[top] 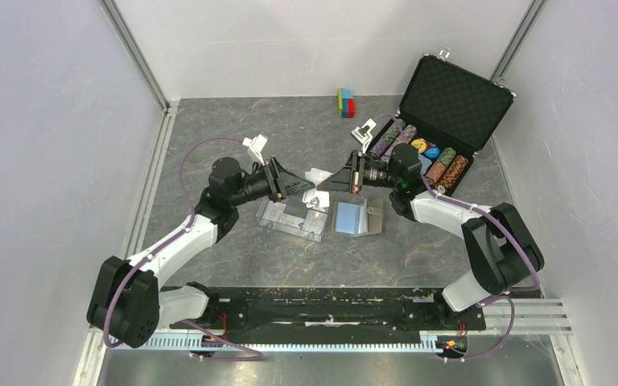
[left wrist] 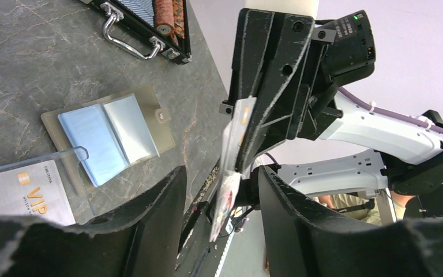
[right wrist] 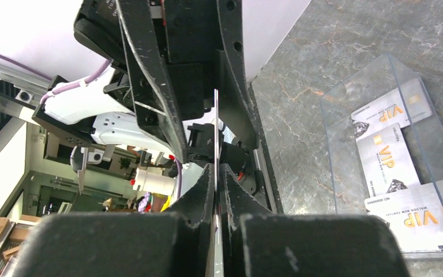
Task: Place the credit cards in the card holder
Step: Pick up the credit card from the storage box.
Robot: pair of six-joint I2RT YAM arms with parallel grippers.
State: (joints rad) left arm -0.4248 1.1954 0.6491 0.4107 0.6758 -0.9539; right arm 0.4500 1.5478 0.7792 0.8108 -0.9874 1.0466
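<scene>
The credit cards in my right gripper overlap crooked. Next, my left gripper clamps them while my right gripper opens and takes a single card (top: 320, 199) by its edge.
My right gripper (top: 329, 186) is shut on a credit card (right wrist: 216, 133), which it holds on edge above the table; the card also shows edge-on in the left wrist view (left wrist: 231, 161). My left gripper (left wrist: 222, 180) faces the right one, open, with one finger on each side of the card's free end and not touching it. The card holder (top: 357, 218) lies open and flat on the table below the right gripper, light blue lining up; it also shows in the left wrist view (left wrist: 108, 135). More whitish VIP credit cards (right wrist: 389, 156) lie in the clear plastic case (top: 293, 219).
A black chip briefcase (top: 444, 121) stands open at the back right, with chip stacks inside. A small coloured block (top: 346, 102) sits near the back wall. The clear case lies just left of the card holder, under the left gripper.
</scene>
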